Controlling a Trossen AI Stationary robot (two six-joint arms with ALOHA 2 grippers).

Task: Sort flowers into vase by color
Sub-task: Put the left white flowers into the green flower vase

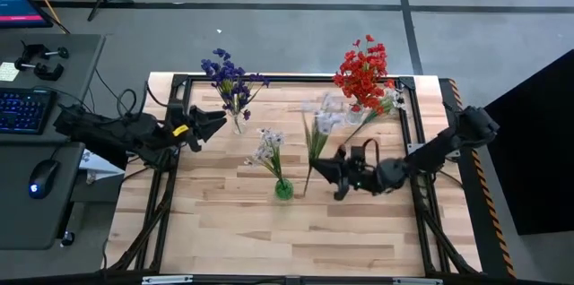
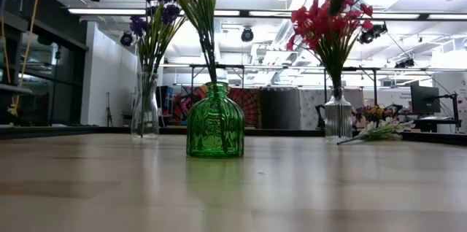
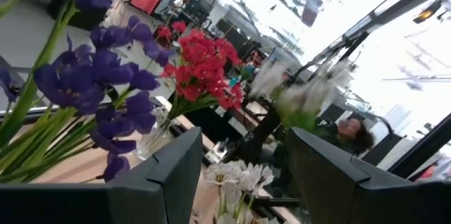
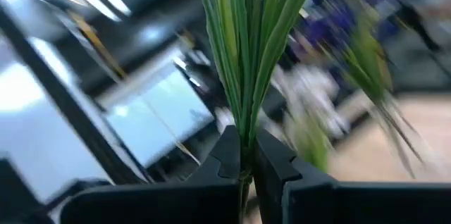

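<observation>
The white spray, now held beside the green vase, will be released by my right gripper inside the green glass vase [image 1: 285, 185], next to the white flowers standing there.
A green glass vase [image 1: 283, 189] [image 2: 215, 126] stands mid-table with white flowers [image 1: 269, 146] in it. Purple flowers [image 1: 231, 77] [image 3: 91, 76] fill a clear vase [image 2: 144, 108] at the far left, and red flowers [image 1: 363, 74] [image 3: 204, 69] stand in a clear vase [image 2: 337, 117] at the far right. My right gripper [image 1: 334, 168] [image 4: 245, 157], right of the green vase, is shut on a white spray [image 1: 316, 137]. A second white spray [image 1: 381, 106] [image 2: 376, 131] lies flat on the table beside the red vase. My left gripper [image 1: 213, 124] [image 3: 243, 182] hovers open just left of the purple vase. My right gripper pinches the white spray's bundle of green stems and leaves [image 4: 243, 139] between its two fingers [image 4: 227, 155]. It comes roughly level from the table's right, with the fingers across the stems. The leaves rise past the fingertips and the blooms [image 1: 327, 113] point toward the far edge.
A black frame [image 1: 296, 79] borders the work area. The near half of the wooden table [image 1: 296, 240] holds no objects. A desk with keyboard [image 1: 22, 110] and mouse sits left of the table. A person [image 3: 352, 134] shows in the room beyond.
</observation>
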